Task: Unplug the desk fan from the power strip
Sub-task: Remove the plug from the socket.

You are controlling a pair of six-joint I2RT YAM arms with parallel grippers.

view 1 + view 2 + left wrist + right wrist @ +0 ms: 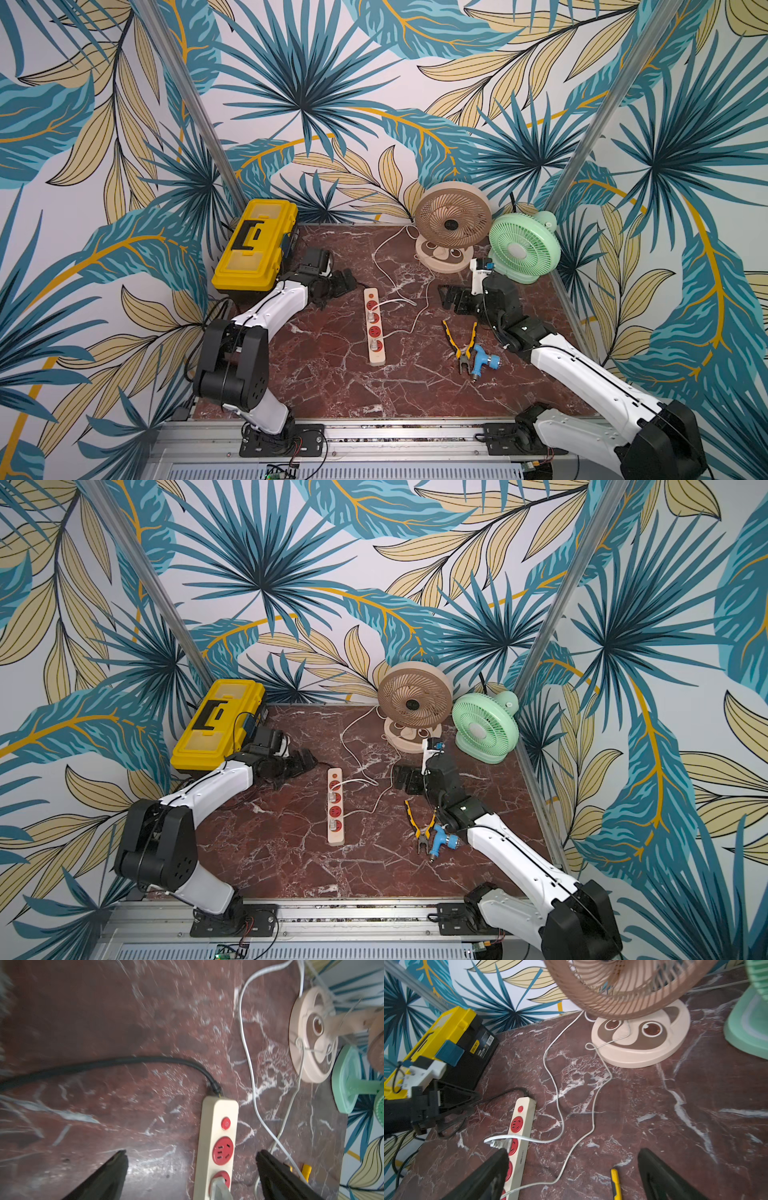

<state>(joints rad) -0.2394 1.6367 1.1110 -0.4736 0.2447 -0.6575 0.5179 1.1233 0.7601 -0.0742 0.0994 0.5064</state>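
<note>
My right gripper should grab the cord end of the plug [374, 346] in the power strip's last socket, farthest from the power strip's button.
The cream power strip [374, 328] lies mid-table, its red sockets in a row and its black cord [124, 1061] running off to the left. A white plug [500, 1142] sits in the second socket, and its cord runs back behind the beige desk fan [452, 226]. A thinner white cord crosses that fan's base and ends at a plug in the last socket [376, 345]. A green fan [524, 246] stands beside the beige one. My left gripper [347, 284] hovers open just left of the strip's button end. My right gripper [451, 299] is open to the strip's right, holding nothing.
A yellow toolbox [255, 245] stands at the back left behind my left arm. Yellow-handled pliers [460, 345] and a blue tool [484, 361] lie to the right of the strip, next to my right arm. Patterned walls close in the back and both sides.
</note>
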